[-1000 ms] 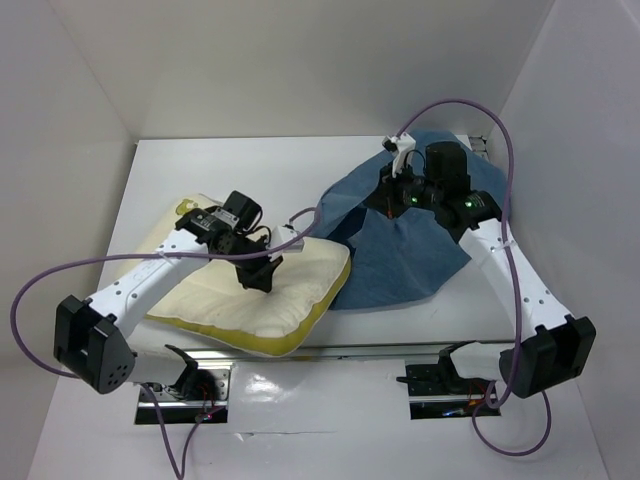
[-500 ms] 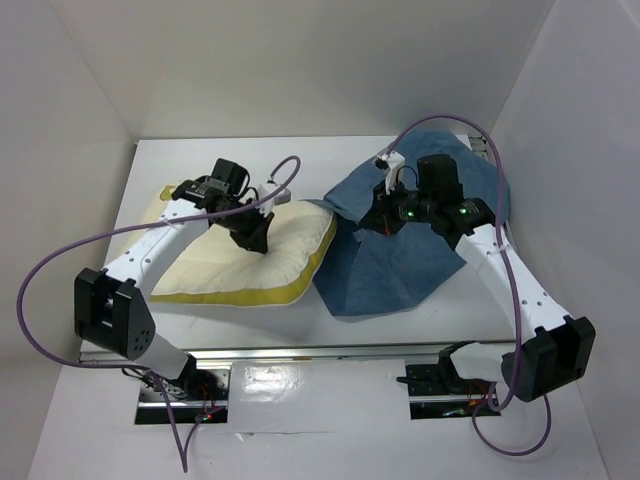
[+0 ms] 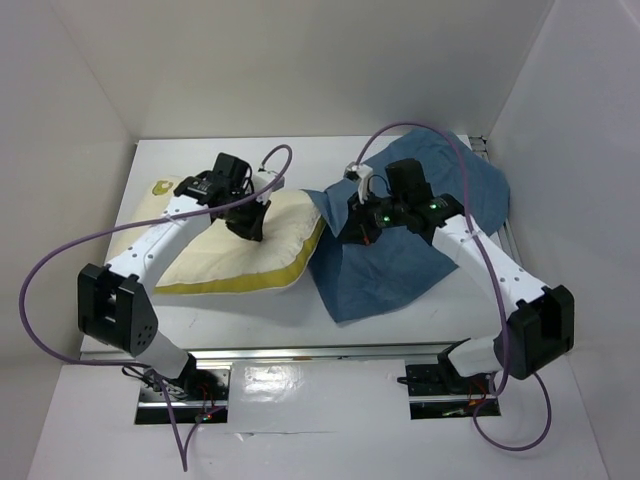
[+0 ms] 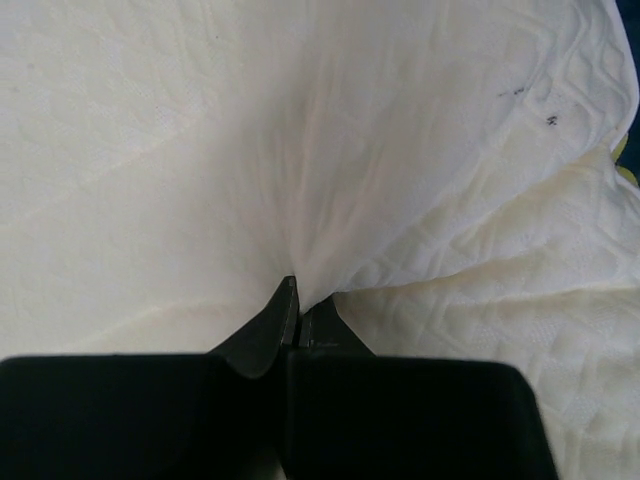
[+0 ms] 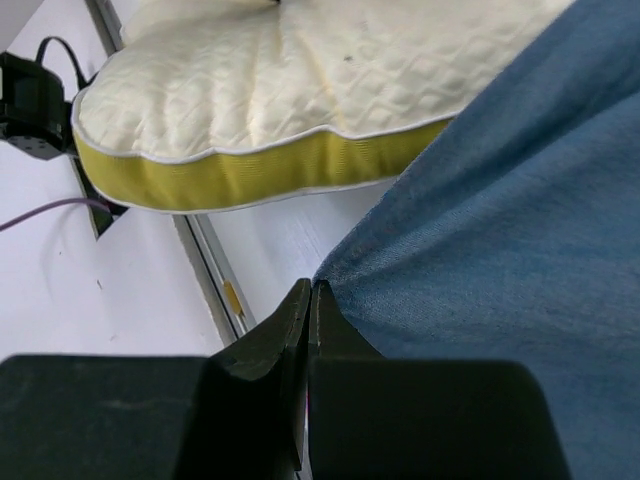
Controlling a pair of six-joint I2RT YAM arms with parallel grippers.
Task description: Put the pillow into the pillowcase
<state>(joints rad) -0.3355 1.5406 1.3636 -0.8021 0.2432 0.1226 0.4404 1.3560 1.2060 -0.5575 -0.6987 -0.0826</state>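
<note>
My left gripper has the pillow's top cloth. It will let go of it close beside the open edge of the dusty-blue pillowcase [image 3: 268,219].
The cream-white pillow [image 3: 240,255] with a pale yellow edge lies on the left half of the table. My left gripper [image 3: 250,228] is shut on a pinch of the pillow's top cloth [image 4: 330,180], which bunches into its jaws [image 4: 298,300]. The dusty-blue pillowcase [image 3: 420,250] lies wrinkled at the right, its left edge next to the pillow. My right gripper [image 3: 358,228] is shut on the pillowcase's edge [image 5: 480,220] and holds it raised beside the pillow's yellow side [image 5: 270,165]; its jaws [image 5: 310,300] meet on the cloth.
The white table [image 3: 300,160] sits inside white walls at the back and sides. A metal rail [image 3: 320,350] runs along the near edge. Purple cables [image 3: 60,260] loop off both arms. A black arm base [image 5: 30,105] shows in the right wrist view.
The left gripper has dragged the pillow back and left, away from the near edge. The right gripper has carried the pillowcase edge left and nearer, up to the pillow.
</note>
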